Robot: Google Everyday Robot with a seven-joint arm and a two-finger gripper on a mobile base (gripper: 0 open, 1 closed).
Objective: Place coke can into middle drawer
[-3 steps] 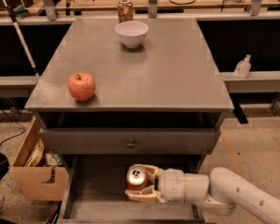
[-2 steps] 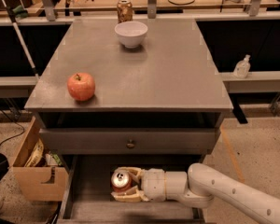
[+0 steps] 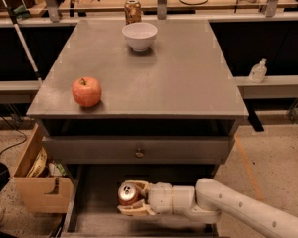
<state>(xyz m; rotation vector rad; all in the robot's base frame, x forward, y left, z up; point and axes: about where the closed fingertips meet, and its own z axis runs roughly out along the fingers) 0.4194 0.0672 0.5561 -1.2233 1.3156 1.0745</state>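
I should use my gripper to set the coke can down on the open drawer's grey bottom (image 3: 122, 210), a bit closer to the cardboard box.
The coke can (image 3: 128, 193), red with a silver top, stands upright inside the open middle drawer (image 3: 97, 202), over its grey floor. My gripper (image 3: 132, 197) reaches in from the right at the end of a white arm. Its cream fingers (image 3: 137, 210) are closed around the can, one behind it and one in front. I cannot tell whether the can rests on the drawer floor or hangs just above it.
On the cabinet top (image 3: 188, 78) sit a red apple (image 3: 87, 91), a white bowl (image 3: 139, 35) and a darker brownish can (image 3: 133, 11). The upper drawer front with a round knob (image 3: 139, 153) is shut. A cardboard box (image 3: 37, 180) stands left of the cabinet.
My gripper has carried the can leftward inside the drawer, from near the centre to left of centre. Nothing on the cabinet top has moved.
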